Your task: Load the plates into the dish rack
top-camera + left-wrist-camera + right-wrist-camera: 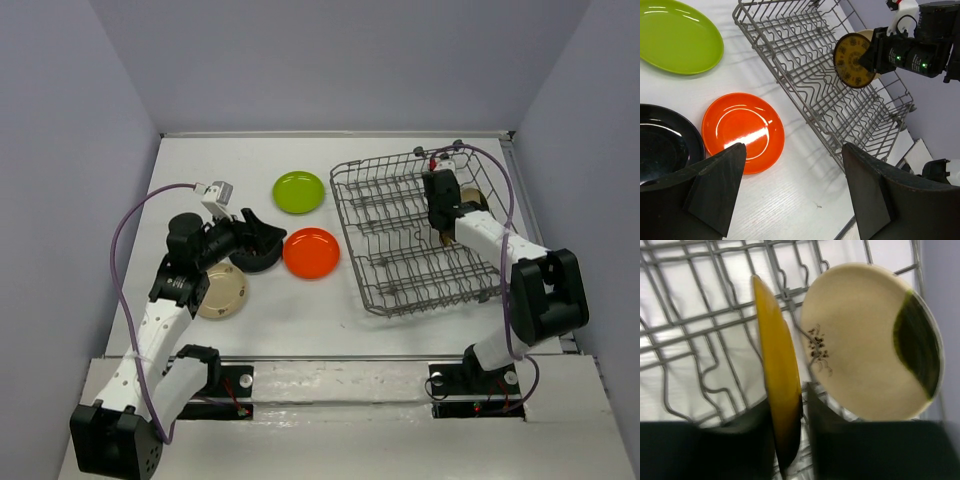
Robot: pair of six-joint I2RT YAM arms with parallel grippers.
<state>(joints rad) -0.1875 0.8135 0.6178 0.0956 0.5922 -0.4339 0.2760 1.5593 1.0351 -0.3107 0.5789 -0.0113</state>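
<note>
The yellow plate leans away from the cream plate, so next my right gripper regrips its rim and tips it back toward the cream plate (pixel 860 340).
The dish rack (pixel 400 265) is a grey wire basket at the right. My right gripper (pixel 444 225) is inside it, letting go of the yellow dark-patterned plate (pixel 854 60), which stands upright on edge (pixel 774 355) between the fingers (pixel 787 405). A cream plate with a dark patch (pixel 865 340) stands in the rack beside it. My left gripper (pixel 262 240) is open and empty (pixel 795 190) above the table, by the black plate (pixel 660 145). The orange plate (pixel 311 252), lime green plate (pixel 299 192) and beige plate (pixel 222 293) lie flat on the table.
The white table (pixel 270 330) is walled on three sides. The rack (pixel 805 85) lies at an angle, its near corner close to the table's front edge. A purple cable loops off each arm.
</note>
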